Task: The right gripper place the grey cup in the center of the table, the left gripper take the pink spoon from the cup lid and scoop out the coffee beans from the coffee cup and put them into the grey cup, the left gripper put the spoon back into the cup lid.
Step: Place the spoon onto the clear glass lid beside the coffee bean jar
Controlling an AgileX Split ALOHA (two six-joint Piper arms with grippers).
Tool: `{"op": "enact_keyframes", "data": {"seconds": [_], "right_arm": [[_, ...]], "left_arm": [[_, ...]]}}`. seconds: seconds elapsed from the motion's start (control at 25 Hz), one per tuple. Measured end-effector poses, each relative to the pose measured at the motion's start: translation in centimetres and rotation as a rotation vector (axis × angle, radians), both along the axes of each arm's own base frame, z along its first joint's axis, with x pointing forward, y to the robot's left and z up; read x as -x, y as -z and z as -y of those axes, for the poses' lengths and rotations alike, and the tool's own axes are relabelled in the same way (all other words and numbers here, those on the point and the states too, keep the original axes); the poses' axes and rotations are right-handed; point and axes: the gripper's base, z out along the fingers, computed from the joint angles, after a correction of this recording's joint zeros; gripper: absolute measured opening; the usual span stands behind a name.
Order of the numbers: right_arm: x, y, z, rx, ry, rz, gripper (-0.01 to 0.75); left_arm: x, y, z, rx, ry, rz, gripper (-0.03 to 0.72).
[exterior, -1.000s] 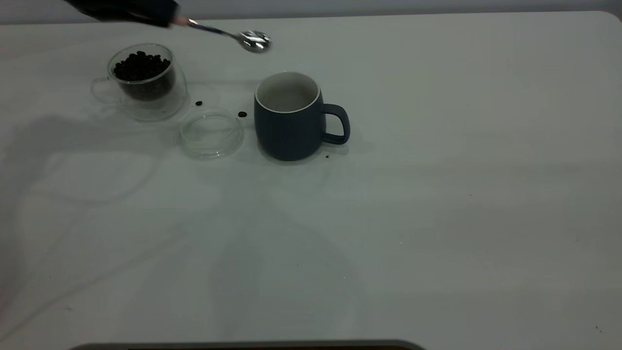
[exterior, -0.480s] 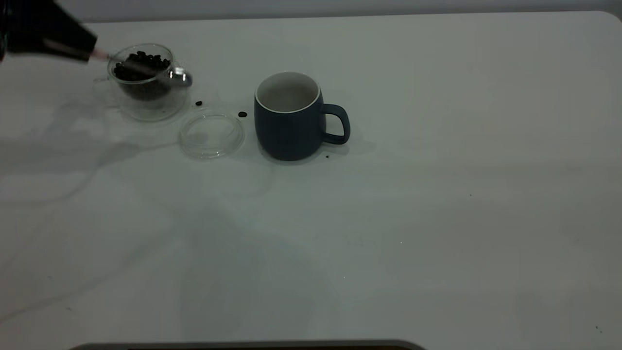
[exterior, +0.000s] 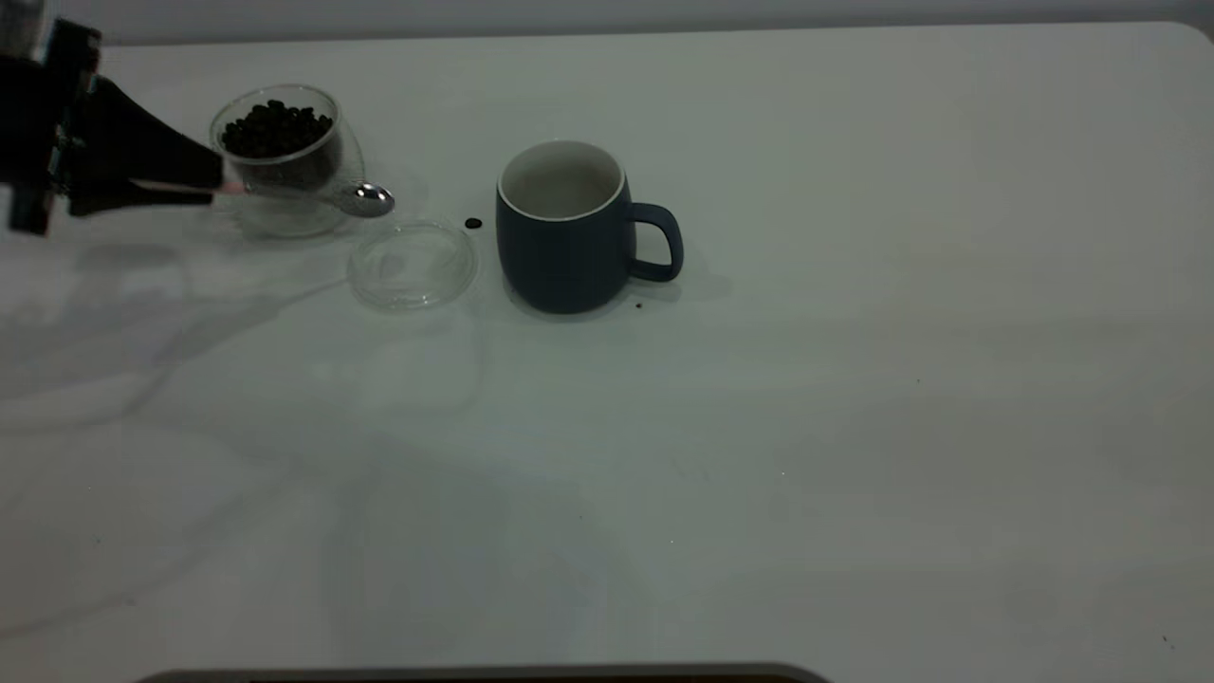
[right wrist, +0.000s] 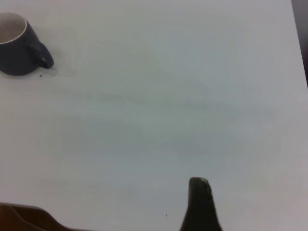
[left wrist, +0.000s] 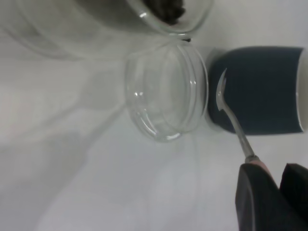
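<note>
My left gripper is to let go of the pink spoon across the cup lid's rim [exterior: 369, 274] [left wrist: 177, 132], on the side of the lid that is away from the grey cup.
My left gripper [exterior: 216, 180] at the table's far left is shut on the pink spoon's [exterior: 313, 193] handle. The spoon's shiny bowl looks empty and hangs low in front of the coffee cup [exterior: 285, 161], near the cup lid's [exterior: 413, 264] far edge. The coffee cup holds the coffee beans [exterior: 277, 128]. The grey cup [exterior: 567, 232] stands upright right of the lid, handle to the right. In the left wrist view the gripper [left wrist: 271, 169] holds the spoon [left wrist: 230, 115] between the lid [left wrist: 166, 94] and the grey cup [left wrist: 260, 91]. My right gripper [right wrist: 199, 204] is parked far from the grey cup [right wrist: 18, 45].
One loose bean [exterior: 472, 223] lies on the table [exterior: 854, 427] between lid and grey cup. A dark speck [exterior: 638, 305] lies by the grey cup's base. The table's rounded corner is at the far right.
My left gripper has swung from above and behind the coffee cup to the far left and down, carrying the spoon. The spoon bowl now hides a loose bean beside the coffee cup.
</note>
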Motion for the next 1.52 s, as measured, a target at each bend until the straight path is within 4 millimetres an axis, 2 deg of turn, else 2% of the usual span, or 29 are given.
{"op": "enact_keyframes", "data": {"seconds": [0.28, 0.6, 1.2, 1.36, 1.52], "right_arm": [[0.0, 0.0, 0.0, 0.0, 0.0, 0.0, 0.591], [0.0, 0.0, 0.0, 0.0, 0.0, 0.0, 0.591], [0.0, 0.0, 0.0, -0.001, -0.001, 0.0, 0.591], [0.0, 0.0, 0.0, -0.001, -0.001, 0.0, 0.591], [0.0, 0.0, 0.0, -0.001, -0.001, 0.0, 0.591]], "left_arm": [[0.4, 3.8, 0.3, 0.062, -0.067, -0.011, 0.115], [0.8, 6.1, 1.3, 0.089, -0.067, -0.014, 0.115], [0.4, 6.6, 2.8, 0.072, -0.05, 0.041, 0.121], [0.4, 6.7, 3.1, 0.064, -0.044, 0.037, 0.147], [0.4, 6.7, 3.3, 0.057, -0.033, 0.046, 0.218]]}}
